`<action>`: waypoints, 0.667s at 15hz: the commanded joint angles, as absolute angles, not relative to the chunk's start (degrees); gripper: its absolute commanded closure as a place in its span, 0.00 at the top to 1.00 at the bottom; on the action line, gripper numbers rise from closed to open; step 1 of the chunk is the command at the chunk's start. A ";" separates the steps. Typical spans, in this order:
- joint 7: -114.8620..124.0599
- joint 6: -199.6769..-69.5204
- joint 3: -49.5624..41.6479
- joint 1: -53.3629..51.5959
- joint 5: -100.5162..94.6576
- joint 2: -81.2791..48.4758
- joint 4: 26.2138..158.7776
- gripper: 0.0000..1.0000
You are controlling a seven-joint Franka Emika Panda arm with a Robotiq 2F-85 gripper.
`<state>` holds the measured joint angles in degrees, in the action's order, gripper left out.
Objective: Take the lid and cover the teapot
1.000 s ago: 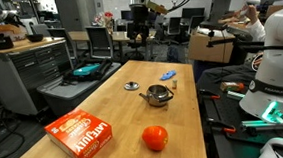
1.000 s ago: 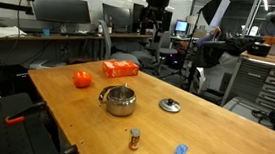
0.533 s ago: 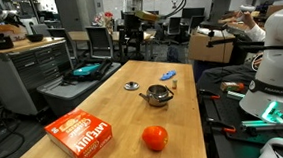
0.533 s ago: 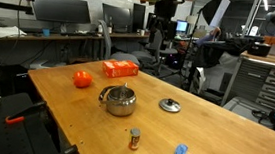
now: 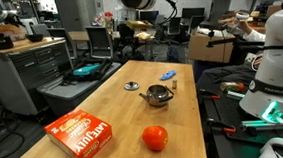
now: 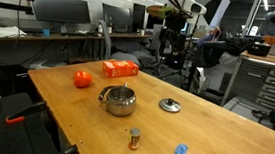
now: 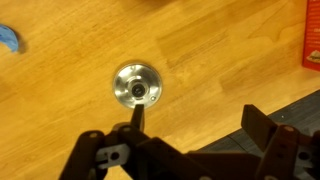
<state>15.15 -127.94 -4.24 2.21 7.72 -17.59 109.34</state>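
Note:
The lid's dark centre knob (image 5: 132, 85) (image 7: 138, 90) stands up from the flat silver disc. So my gripper should go there next and close on it.
The lid (image 7: 136, 84), a flat silver disc with a dark centre knob, lies on the wooden table (image 5: 113, 106), seen in both exterior views (image 5: 131, 86) (image 6: 169, 106). The shiny steel teapot (image 5: 159, 95) (image 6: 117, 100) stands open-topped near it, a short gap away. It is out of the wrist view. My gripper (image 7: 200, 125) is open and empty, high above the table with the lid below its left finger. In both exterior views it shows against the room beyond the table (image 5: 128, 32) (image 6: 174, 42).
A red-orange vegetable (image 5: 155, 138) (image 6: 82, 79) and an orange box (image 5: 82, 134) (image 6: 120, 69) sit at one end of the table. A blue cloth (image 5: 168, 75) (image 7: 8, 40) lies near the lid. A small bottle (image 6: 134, 138) stands near the table edge.
The arm has swung sideways and somewhat down above the table, carrying the open gripper with it. Lid, teapot and other objects have not moved.

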 commanded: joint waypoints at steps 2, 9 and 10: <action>18.47 -127.56 -5.20 2.61 7.69 -23.61 102.48 1.00; 19.68 -126.07 -6.01 3.32 8.14 -30.66 96.56 1.00; 19.01 -126.02 -5.79 3.70 8.57 -31.63 95.93 1.00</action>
